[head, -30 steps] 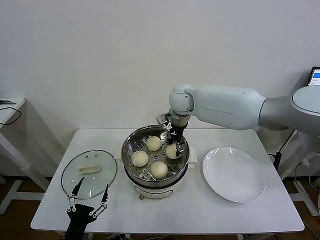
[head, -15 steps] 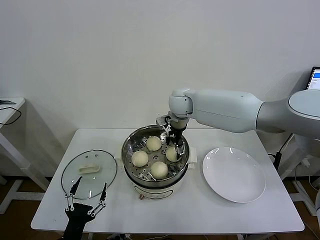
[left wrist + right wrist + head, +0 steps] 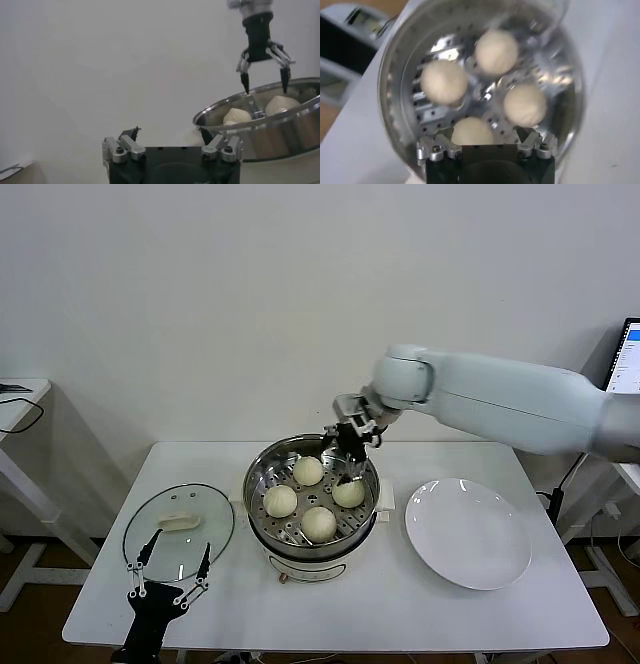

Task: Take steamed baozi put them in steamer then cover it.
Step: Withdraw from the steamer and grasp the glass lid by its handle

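The baozi are already in the steamer, so next I should move my left gripper to the glass cover's cream handle [image 3: 175, 523] and close it there.
Several cream-white steamed baozi [image 3: 318, 524] lie on the perforated tray of the shiny steamer [image 3: 258, 529] at the table's middle. My right gripper [image 3: 351, 456] hangs open and empty just above the steamer's far right rim, over the rightmost baozi [image 3: 348, 493]. In the right wrist view the baozi [image 3: 496, 51] sit below the right gripper [image 3: 482, 133] inside the steamer [image 3: 395, 75]. The glass cover [image 3: 150, 546] with its cream handle [image 3: 177, 522] lies flat at the left. My left gripper [image 3: 169, 570] is open over the cover's near edge. In the left wrist view the left gripper [image 3: 169, 134] holds nothing.
A flat white plate [image 3: 468, 532] lies to the right of the steamer. A white side table [image 3: 15, 399] stands at the far left. The left wrist view also shows the steamer [image 3: 260, 107] and the right gripper [image 3: 264, 82] above it.
My right gripper has opened, let go of a baozi in the steamer, and risen back toward the far rim. My left gripper has crept a little toward the cover.
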`<move>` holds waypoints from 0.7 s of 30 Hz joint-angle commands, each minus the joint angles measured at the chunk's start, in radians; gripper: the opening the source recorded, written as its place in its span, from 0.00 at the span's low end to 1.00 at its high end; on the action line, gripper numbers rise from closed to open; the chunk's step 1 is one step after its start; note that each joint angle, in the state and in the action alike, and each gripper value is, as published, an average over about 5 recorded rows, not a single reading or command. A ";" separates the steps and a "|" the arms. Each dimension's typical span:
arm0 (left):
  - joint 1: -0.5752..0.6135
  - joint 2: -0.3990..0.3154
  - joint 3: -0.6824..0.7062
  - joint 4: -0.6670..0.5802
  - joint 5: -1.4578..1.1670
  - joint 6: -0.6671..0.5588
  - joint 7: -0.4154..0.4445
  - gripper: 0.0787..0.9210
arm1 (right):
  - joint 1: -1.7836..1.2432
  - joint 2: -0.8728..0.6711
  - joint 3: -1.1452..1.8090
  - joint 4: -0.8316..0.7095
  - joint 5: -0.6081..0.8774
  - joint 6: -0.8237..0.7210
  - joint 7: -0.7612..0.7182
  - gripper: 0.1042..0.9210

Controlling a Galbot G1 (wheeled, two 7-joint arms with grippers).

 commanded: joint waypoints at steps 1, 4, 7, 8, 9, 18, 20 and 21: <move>-0.145 0.012 0.003 0.024 0.143 0.071 -0.047 0.88 | -0.490 -0.407 0.499 0.202 0.046 0.290 1.015 0.88; -0.198 0.012 0.013 0.042 0.197 0.081 -0.066 0.88 | -0.847 -0.417 0.840 0.192 -0.014 0.372 1.132 0.88; -0.249 0.004 0.028 0.077 0.246 0.087 -0.100 0.88 | -1.152 -0.354 1.153 0.165 -0.099 0.446 1.175 0.88; -0.264 0.000 0.032 0.092 0.260 0.088 -0.111 0.88 | -1.226 -0.327 1.233 0.156 -0.119 0.467 1.178 0.88; -0.276 -0.003 0.034 0.105 0.270 0.091 -0.118 0.88 | -1.299 -0.294 1.309 0.149 -0.139 0.486 1.178 0.88; -0.342 0.018 -0.015 0.272 0.575 0.130 -0.121 0.88 | -1.683 0.055 1.728 0.065 -0.192 0.582 1.111 0.88; -0.350 0.026 -0.027 0.317 0.649 0.136 -0.122 0.88 | -1.725 0.109 1.774 0.042 -0.174 0.594 1.089 0.88; -0.353 0.031 -0.032 0.344 0.685 0.134 -0.124 0.88 | -1.746 0.138 1.796 0.029 -0.166 0.604 1.077 0.88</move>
